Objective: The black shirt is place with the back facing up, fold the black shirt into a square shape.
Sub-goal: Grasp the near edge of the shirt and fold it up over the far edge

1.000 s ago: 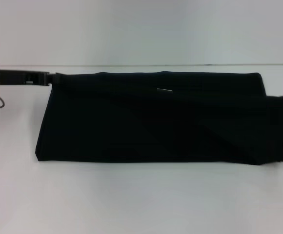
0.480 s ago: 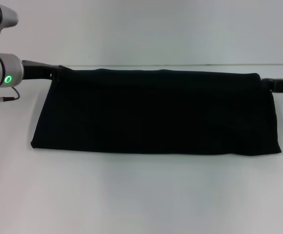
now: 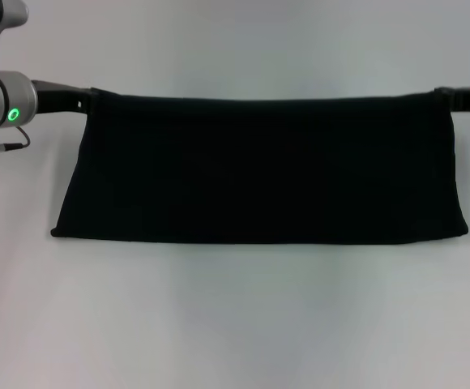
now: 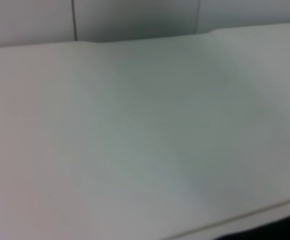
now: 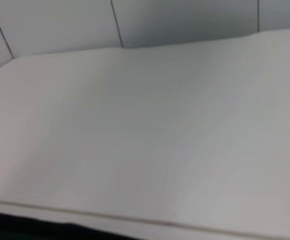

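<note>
I will use my right gripper to lower the black shirt's upper corner a little and let it go above the white table [image 3: 428, 127], behind its near bottom corner.
The black shirt [image 3: 259, 170] hangs as a wide, folded black band in the middle of the head view. Its top edge is stretched taut between my two grippers and its bottom edge rests on the white table [image 3: 235, 324]. My left gripper [image 3: 89, 99] is shut on the upper left corner, with its silver wrist and green light at the far left. My right gripper [image 3: 444, 96] is shut on the upper right corner, and most of that arm is out of view. Both wrist views show the white table top, the grey panelled wall behind it and a thin dark strip at one edge.
The white table runs to a grey panelled wall [image 4: 135, 17] at the back. A cable [image 3: 8, 146] hangs under the left wrist. Bare table surface lies in front of the shirt.
Both grippers have moved toward the back with the shirt's top edge. The fabric now hangs smooth and taut between them, and the creases seen a second ago are gone.
</note>
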You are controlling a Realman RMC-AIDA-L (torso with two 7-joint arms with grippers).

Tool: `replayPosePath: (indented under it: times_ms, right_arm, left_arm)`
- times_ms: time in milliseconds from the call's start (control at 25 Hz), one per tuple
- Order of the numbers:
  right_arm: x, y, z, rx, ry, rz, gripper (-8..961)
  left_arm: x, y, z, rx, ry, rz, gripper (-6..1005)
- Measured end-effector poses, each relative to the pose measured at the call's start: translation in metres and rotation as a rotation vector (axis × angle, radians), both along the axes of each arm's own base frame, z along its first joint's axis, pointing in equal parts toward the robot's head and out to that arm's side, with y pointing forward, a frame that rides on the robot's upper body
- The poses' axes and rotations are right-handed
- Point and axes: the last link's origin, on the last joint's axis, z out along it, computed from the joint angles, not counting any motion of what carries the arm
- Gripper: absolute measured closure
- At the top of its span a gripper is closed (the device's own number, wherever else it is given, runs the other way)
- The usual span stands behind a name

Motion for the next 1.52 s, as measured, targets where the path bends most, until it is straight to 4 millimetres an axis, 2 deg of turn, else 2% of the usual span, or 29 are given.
replayPosePath:
  times_ms: [120, 480, 760, 1040, 1520]
  right_arm:
    - [-0.005, 0.006, 0.000, 0.016, -0.021, 0.003, 951]
    - [-0.012, 0.013, -0.021, 0.041, -0.080, -0.020, 952]
    - [-0.012, 0.014, -0.023, 0.049, -0.086, -0.026, 952]
    - [-0.005, 0.011, -0.022, 0.061, -0.082, -0.049, 951]
    - [-0.006, 0.011, -0.025, 0.054, -0.089, -0.044, 951]
  left_arm:
    - [0.003, 0.004, 0.001, 0.019, 0.005, -0.002, 993]
    - [0.007, 0.007, -0.009, 0.056, 0.018, 0.002, 994]
    - [0.007, 0.008, -0.017, 0.061, 0.027, 0.011, 983]
    - [0.007, 0.009, -0.015, 0.075, 0.039, 0.009, 958]
    - [0.006, 0.009, -0.017, 0.072, 0.038, 0.010, 916]
